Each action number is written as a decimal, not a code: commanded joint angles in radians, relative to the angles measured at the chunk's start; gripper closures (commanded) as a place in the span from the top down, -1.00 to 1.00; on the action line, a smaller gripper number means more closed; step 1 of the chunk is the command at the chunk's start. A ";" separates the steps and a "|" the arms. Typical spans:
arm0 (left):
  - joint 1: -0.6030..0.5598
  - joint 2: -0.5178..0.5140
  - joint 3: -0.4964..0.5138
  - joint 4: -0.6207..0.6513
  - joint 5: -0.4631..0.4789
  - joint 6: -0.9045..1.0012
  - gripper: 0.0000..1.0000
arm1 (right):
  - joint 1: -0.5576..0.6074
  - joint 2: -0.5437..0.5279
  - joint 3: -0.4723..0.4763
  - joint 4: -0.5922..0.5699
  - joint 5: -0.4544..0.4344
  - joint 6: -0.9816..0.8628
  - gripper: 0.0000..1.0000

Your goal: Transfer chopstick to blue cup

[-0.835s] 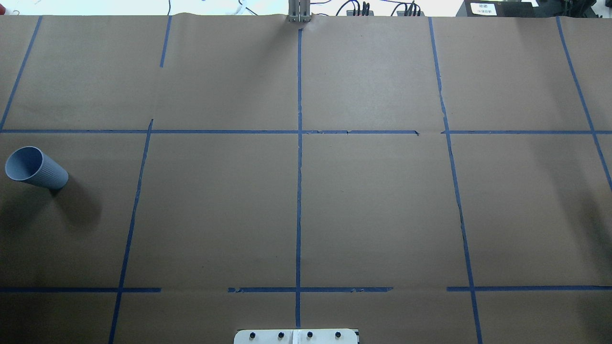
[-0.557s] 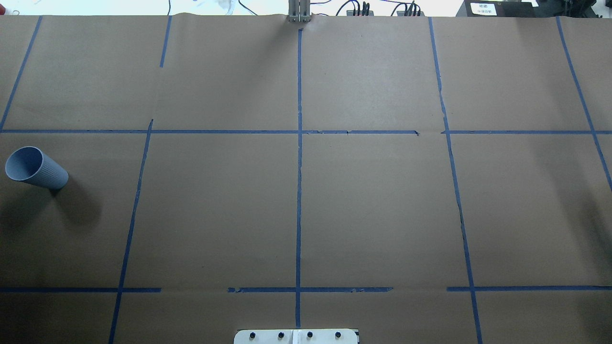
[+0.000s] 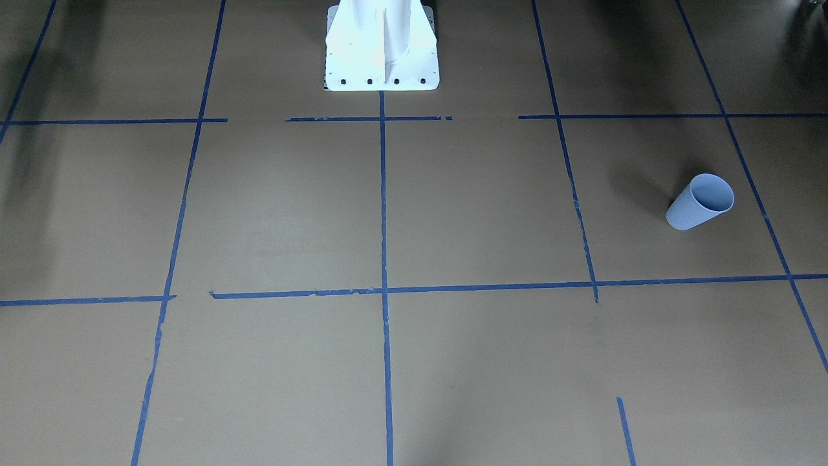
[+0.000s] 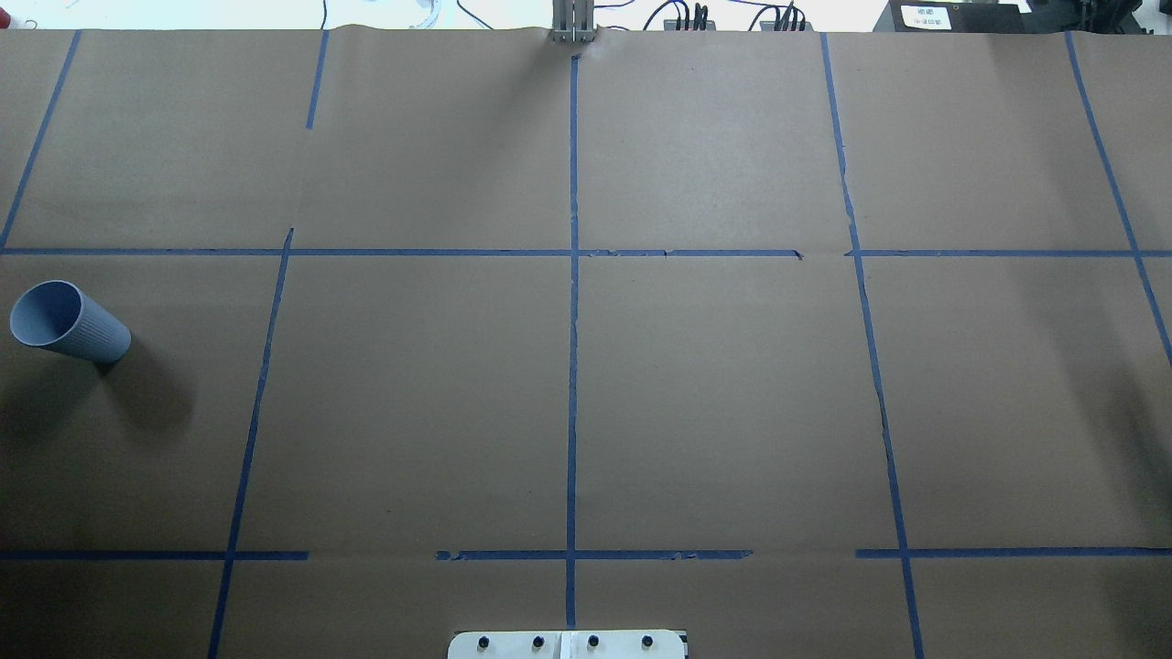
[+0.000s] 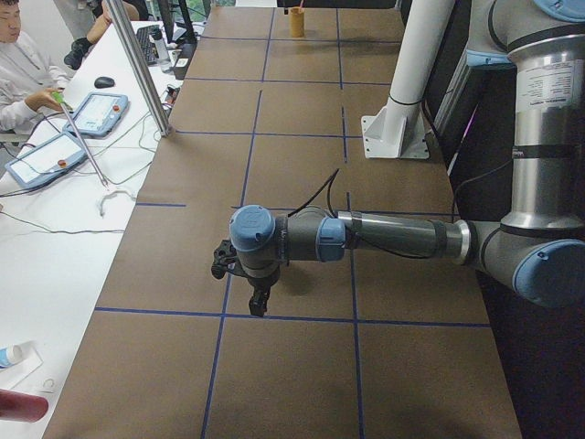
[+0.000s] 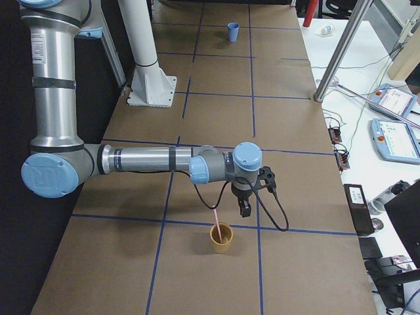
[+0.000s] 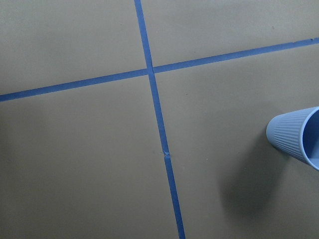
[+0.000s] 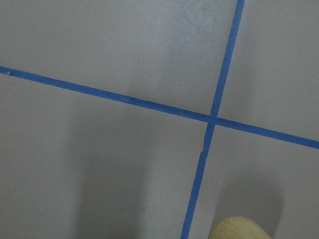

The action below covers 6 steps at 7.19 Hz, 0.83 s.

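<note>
My left gripper should close on the blue cup's rim (image 3: 727,182) (image 7: 304,154), on the side farthest from the tan cup, with one finger inside the blue cup.
The blue cup (image 4: 69,322) stands upright near the table's left edge; it also shows in the front view (image 3: 700,202), far off in the exterior right view (image 6: 233,31), and at the right edge of the left wrist view (image 7: 299,137). A pale pink chopstick (image 6: 215,217) leans in a tan cup (image 6: 222,237) at the table's right end. My right gripper (image 6: 244,209) hangs just above and beside that tan cup; I cannot tell if it is open or shut. My left gripper (image 5: 259,302) points down over the table's left end; I cannot tell its state either. The blue cup is hidden in the exterior left view.
The tan cup also shows far off in the exterior left view (image 5: 297,22) and, by the lower part of its side, in the right wrist view (image 8: 237,228). Blue tape lines grid the brown table (image 4: 714,394). The white robot base (image 3: 381,45) stands mid-table at the robot's side. Operators' pendants (image 5: 69,137) lie beyond the far edge.
</note>
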 commanded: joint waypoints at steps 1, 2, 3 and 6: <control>-0.001 0.006 -0.013 -0.003 0.001 0.001 1.00 | -0.001 0.003 0.002 0.001 0.001 -0.001 0.99; -0.001 0.008 -0.017 -0.003 -0.001 0.000 1.00 | -0.001 0.004 0.005 0.001 0.001 -0.001 0.99; -0.001 0.011 -0.025 -0.003 -0.005 -0.003 1.00 | -0.001 0.004 0.006 0.001 0.006 -0.003 0.99; 0.043 0.002 -0.030 -0.030 -0.008 -0.198 1.00 | -0.004 0.004 0.022 0.003 0.006 -0.006 0.99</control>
